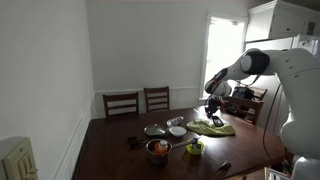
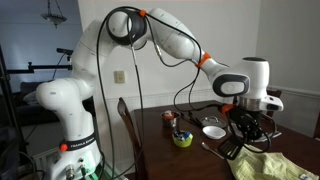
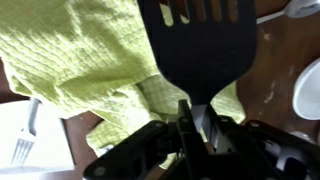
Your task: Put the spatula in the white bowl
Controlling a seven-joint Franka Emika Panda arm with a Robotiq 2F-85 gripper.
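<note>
My gripper is going to release the black slotted spatula in the small white bowl point(image 1: 177, 130) point(image 3: 309, 91) next to the grey pot lid. The spatula is still above the crumpled cloth.
My gripper point(image 3: 190, 128) is shut on the neck of a black slotted spatula point(image 3: 195, 40), whose blade points away from the wrist camera. I hold it in the air over a crumpled yellow-green cloth point(image 3: 80, 60). The small white bowl point(image 3: 308, 90) shows at the right edge of the wrist view, apart from the spatula. In both exterior views the gripper point(image 1: 213, 105) point(image 2: 243, 122) hangs above the cloth point(image 1: 212, 126) point(image 2: 262, 165), with the white bowl point(image 1: 177, 131) point(image 2: 213, 131) on the dark wooden table a short way off.
A steel pot with orange contents point(image 1: 158, 148), a grey pot lid and a green cup point(image 1: 194, 148) point(image 2: 182, 139) stand on the table. A fork on a white napkin point(image 3: 25, 140) lies beside the cloth. Chairs point(image 1: 121, 102) stand at the far side.
</note>
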